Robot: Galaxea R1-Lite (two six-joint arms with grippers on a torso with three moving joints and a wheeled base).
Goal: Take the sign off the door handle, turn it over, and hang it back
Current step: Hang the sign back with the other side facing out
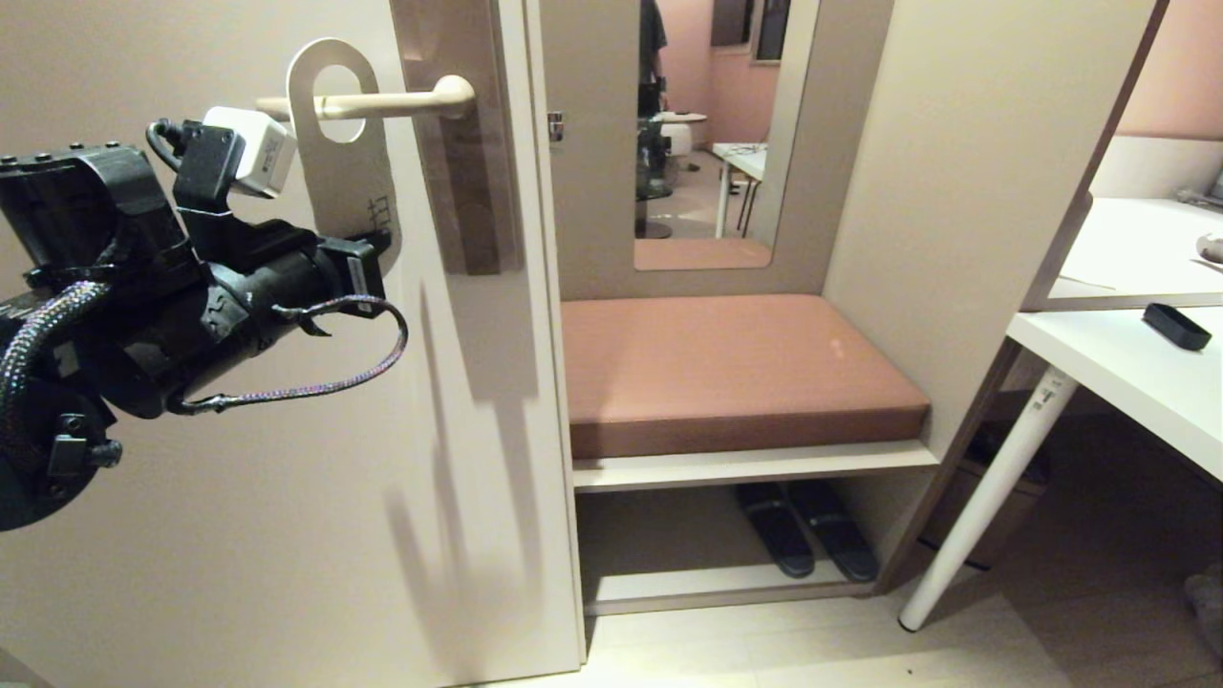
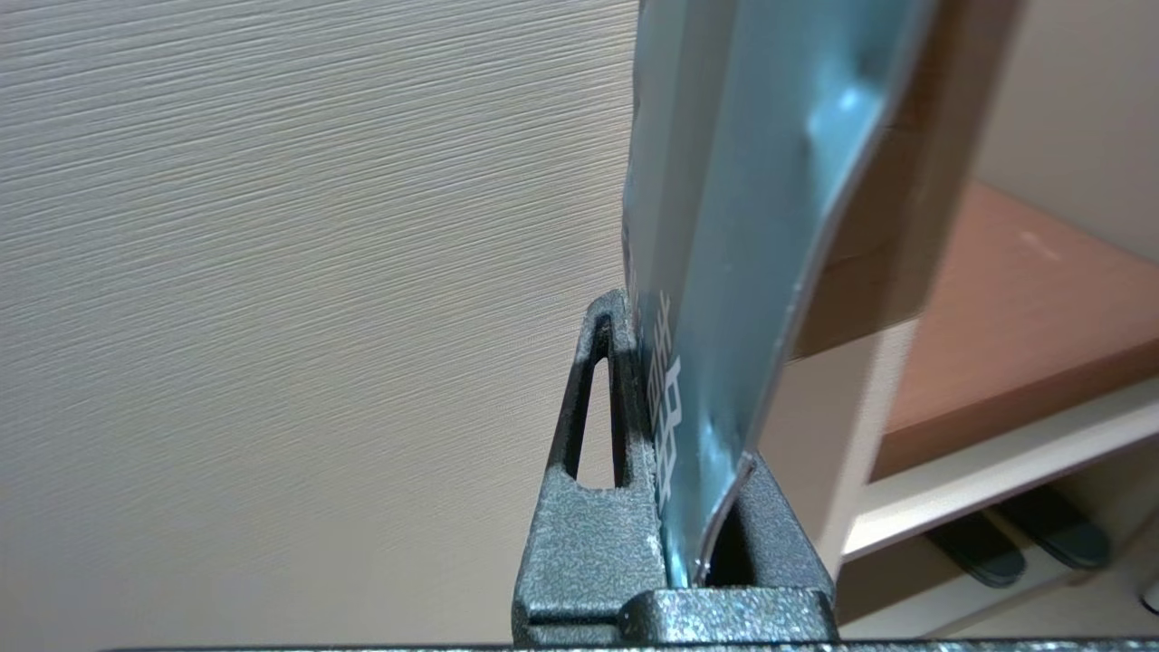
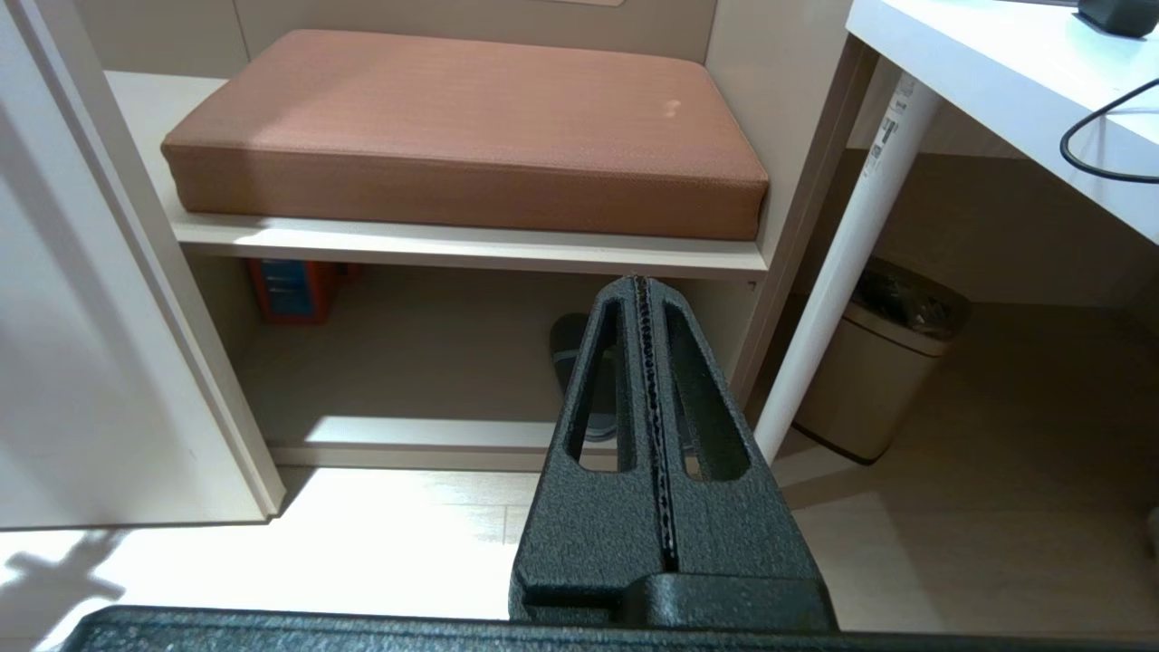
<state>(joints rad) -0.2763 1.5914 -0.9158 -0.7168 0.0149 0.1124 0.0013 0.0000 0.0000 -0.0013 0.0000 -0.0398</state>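
Note:
The robot's left gripper will release the sign so it is hanging from the cream door handle close to the brownish backplate (image 1: 401, 193).
The sign (image 1: 342, 186) hangs by its round hole on the cream door handle (image 1: 411, 100), pale side toward the head camera and lower end swung slightly right. My left gripper (image 1: 375, 260) is shut on that lower end. In the left wrist view the sign (image 2: 751, 181) shows its glossy blue face with white lettering, pinched between the left gripper (image 2: 675, 407) fingers (image 2: 598, 507) close to the door. The right gripper (image 3: 641, 290) is out of the head view, held low, shut and empty.
A brownish backplate (image 1: 468, 172) carries the handle near the door's edge (image 1: 549, 382). To the right of the door are a bench with a brown cushion (image 1: 726, 373), a mirror (image 1: 707, 134) and slippers (image 1: 803, 526) below. Further right stand a white desk (image 1: 1127, 373) and a bin (image 3: 878, 371).

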